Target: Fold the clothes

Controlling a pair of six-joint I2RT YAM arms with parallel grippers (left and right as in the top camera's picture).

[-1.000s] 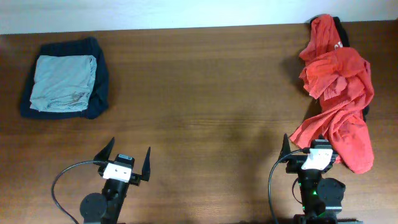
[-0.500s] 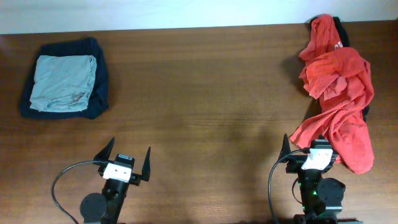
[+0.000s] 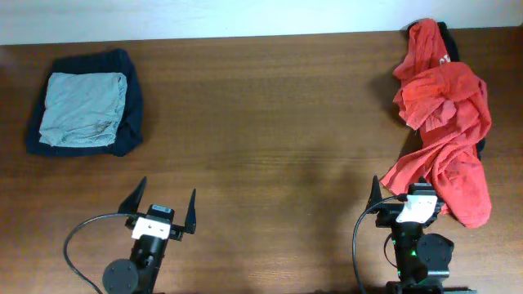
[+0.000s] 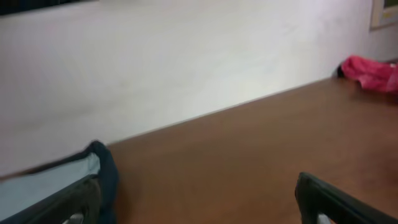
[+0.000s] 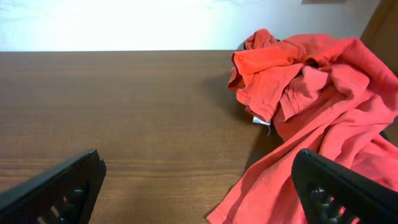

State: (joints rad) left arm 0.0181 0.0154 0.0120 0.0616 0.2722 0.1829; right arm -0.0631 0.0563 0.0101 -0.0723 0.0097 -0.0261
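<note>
The red-orange T-shirt heap has, in its back half on the side toward the table's middle, the bunched fold (image 3: pixel 426 96) (image 5: pixel 280 78) that my right gripper needs to close on.
A crumpled heap of red-orange T-shirts (image 3: pixel 442 114) lies at the right edge of the table, with a dark garment (image 3: pixel 447 39) partly under it; the heap also fills the right of the right wrist view (image 5: pixel 311 106). A folded pale grey-blue garment (image 3: pixel 84 109) lies on a folded dark navy one (image 3: pixel 132 122) at the back left; both show at the lower left of the left wrist view (image 4: pixel 37 186). My left gripper (image 3: pixel 163 206) is open and empty near the front edge. My right gripper (image 3: pixel 406 189) is open and empty, its right finger over the red hem.
The brown wooden table (image 3: pixel 270 131) runs to a pale wall (image 3: pixel 204 16) at the back. Black cables (image 3: pixel 78 237) loop beside each arm base at the front.
My left gripper has shifted slightly toward the front left and tilted a little. The right arm and the clothes have not moved.
</note>
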